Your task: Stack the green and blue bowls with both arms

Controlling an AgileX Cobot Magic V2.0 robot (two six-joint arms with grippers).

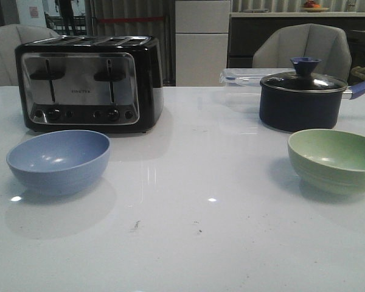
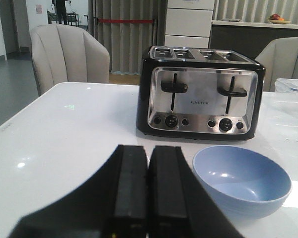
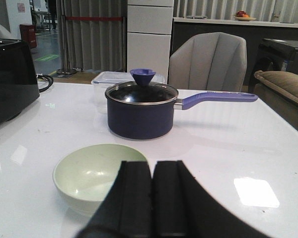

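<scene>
The robot's right gripper will close on the rim [image 3: 147,162] of the green bowl, on the side farthest from the blue bowl.
The pale blue bowl [image 1: 58,160] sits upright and empty on the white table at the front left, in front of the toaster. It also shows in the left wrist view [image 2: 241,179]. The pale green bowl [image 1: 336,159] sits upright and empty at the right, in front of the navy pot, and also shows in the right wrist view [image 3: 95,175]. My left gripper [image 2: 149,153] is shut and empty, beside the blue bowl and apart from it. My right gripper [image 3: 152,167] is shut and empty, its fingers overlapping the green bowl's near rim in the view. Neither gripper shows in the front view.
A black and chrome toaster [image 1: 88,82] stands at the back left. A dark navy lidded pot [image 1: 302,97] with a blue handle [image 3: 216,98] stands at the back right, a clear plastic container [image 1: 243,76] behind it. Chairs stand beyond the table's far edge.
</scene>
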